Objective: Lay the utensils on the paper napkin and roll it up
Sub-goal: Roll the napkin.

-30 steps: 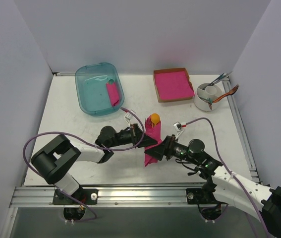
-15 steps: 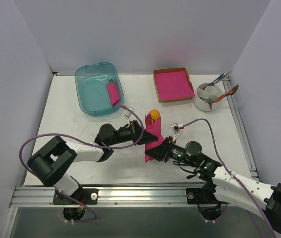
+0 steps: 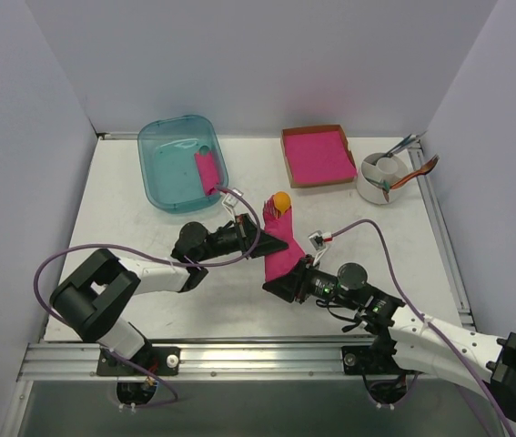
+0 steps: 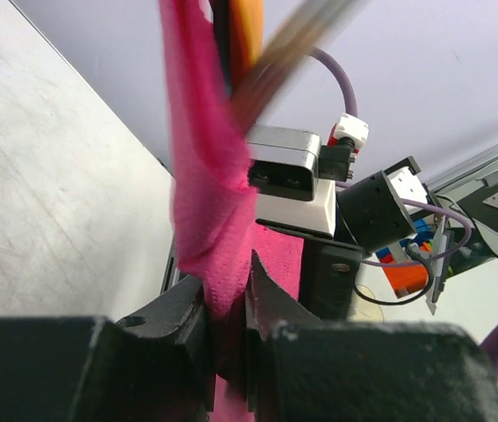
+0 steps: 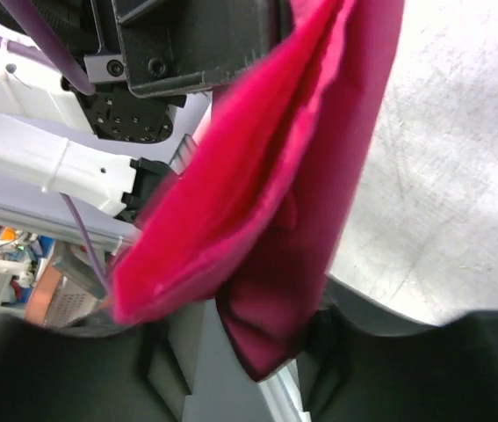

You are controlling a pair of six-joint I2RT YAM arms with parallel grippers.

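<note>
My right gripper should open and pinch the roll (image 3: pixel 280 262) close to my left gripper, because a loose flap of the paper napkin hangs open beside my right gripper.
The paper napkin (image 3: pixel 282 248) is a rolled magenta bundle held off the table between both arms. The orange spoon (image 3: pixel 281 200) pokes its round bowl out of the roll's far end. In the left wrist view the napkin (image 4: pixel 205 202) rises from my left gripper (image 4: pixel 228 303), whose jaws are shut on it, with the orange spoon handle (image 4: pixel 246 35) and a blurred grey fork (image 4: pixel 306 31) sticking out above. My left gripper (image 3: pixel 258 238) pinches the roll's middle from the left. My right gripper (image 3: pixel 283 280) is open around the near end, where the napkin (image 5: pixel 275 220) does not fill the space between its fingers (image 5: pixel 257 343).
A teal bin (image 3: pixel 168 168) at the back left holds a pink roll (image 3: pixel 207 173). A cardboard box with a pink stack (image 3: pixel 317 155) sits at the back, and a white cup (image 3: pixel 383 177) of cutlery stands to its right. Walls enclose the table.
The left gripper and the rolled napkin have shifted up and away from the table's front. The right gripper has closed in on the roll's near end.
</note>
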